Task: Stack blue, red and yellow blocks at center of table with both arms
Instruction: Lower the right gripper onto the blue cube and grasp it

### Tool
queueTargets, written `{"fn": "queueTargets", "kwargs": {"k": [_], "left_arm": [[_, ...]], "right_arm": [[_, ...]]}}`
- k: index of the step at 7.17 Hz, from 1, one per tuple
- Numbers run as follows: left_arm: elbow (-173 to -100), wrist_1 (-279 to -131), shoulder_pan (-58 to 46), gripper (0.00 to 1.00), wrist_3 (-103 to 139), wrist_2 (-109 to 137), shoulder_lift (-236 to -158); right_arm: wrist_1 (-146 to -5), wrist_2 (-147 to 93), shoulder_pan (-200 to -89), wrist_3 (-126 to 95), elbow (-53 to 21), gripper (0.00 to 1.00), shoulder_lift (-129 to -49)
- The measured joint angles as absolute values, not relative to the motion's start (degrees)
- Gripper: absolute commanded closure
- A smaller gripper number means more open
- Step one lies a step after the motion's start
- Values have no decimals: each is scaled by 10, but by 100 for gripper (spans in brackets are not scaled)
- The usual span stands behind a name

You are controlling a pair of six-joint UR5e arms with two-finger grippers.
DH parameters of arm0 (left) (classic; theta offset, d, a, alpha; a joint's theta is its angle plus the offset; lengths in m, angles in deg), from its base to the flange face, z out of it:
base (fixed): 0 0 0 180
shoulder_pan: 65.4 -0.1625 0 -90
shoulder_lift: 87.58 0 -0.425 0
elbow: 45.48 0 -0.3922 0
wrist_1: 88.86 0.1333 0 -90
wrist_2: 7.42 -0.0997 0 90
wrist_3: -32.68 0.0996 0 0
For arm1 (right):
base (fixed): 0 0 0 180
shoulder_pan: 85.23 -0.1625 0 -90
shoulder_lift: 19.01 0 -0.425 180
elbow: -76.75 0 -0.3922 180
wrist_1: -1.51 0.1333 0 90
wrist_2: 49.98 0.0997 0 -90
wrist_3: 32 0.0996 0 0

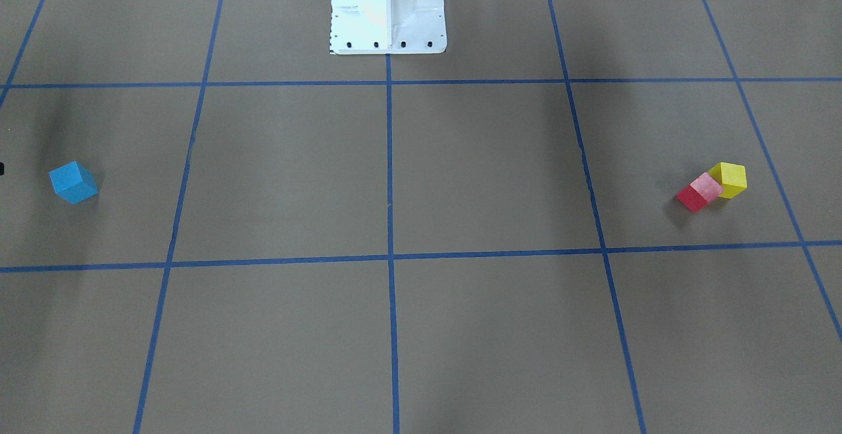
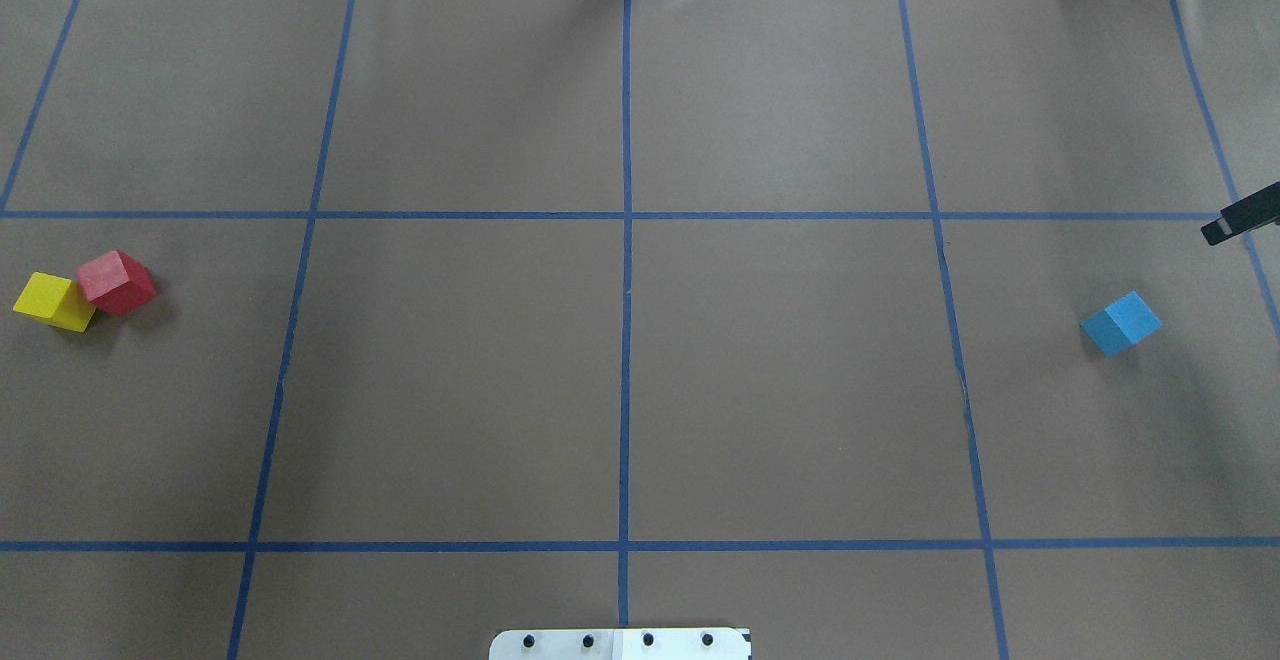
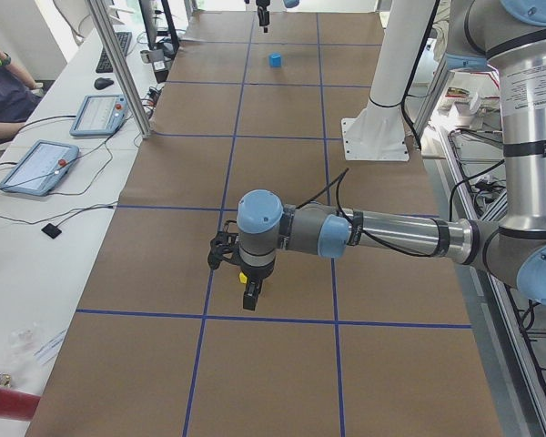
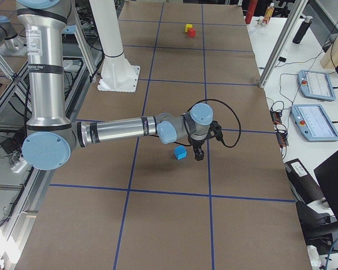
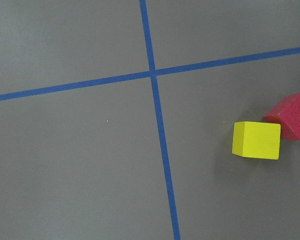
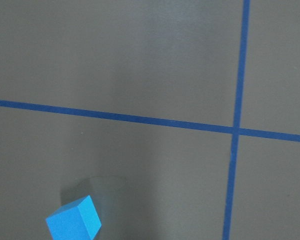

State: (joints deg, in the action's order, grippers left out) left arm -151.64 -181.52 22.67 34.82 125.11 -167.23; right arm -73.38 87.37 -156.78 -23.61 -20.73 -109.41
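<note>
I will close my right gripper on opposite sides of the blue block (image 1: 74,182) (image 6: 76,220), with one finger on the block's side toward the white robot base.
The blue block (image 2: 1120,322) lies on the table's right side; it also shows in the right wrist view (image 6: 74,220). The red block (image 2: 117,282) and the yellow block (image 2: 55,301) touch each other at the far left, and both show in the left wrist view, red (image 5: 290,116) and yellow (image 5: 256,140). My left gripper (image 3: 250,297) hangs above the yellow and red pair, hiding most of them. My right gripper (image 4: 199,154) hangs just beside the blue block (image 4: 181,153). I cannot tell whether either gripper is open or shut.
Brown paper with a blue tape grid (image 2: 626,340) covers the table. A white post (image 1: 388,10) stands at the middle of the robot's edge. Tablets and cables (image 3: 36,164) lie on the operators' bench beyond the far edge.
</note>
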Motion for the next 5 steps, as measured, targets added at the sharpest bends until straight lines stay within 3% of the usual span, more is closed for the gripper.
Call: {"fn": "queueTargets", "kwargs": {"k": [5], "left_arm": [[-1517,-1817,227,0,348,1251,-1675]], "right_arm": [[-710,837,-1475,-226,-190,0,-1098]]}}
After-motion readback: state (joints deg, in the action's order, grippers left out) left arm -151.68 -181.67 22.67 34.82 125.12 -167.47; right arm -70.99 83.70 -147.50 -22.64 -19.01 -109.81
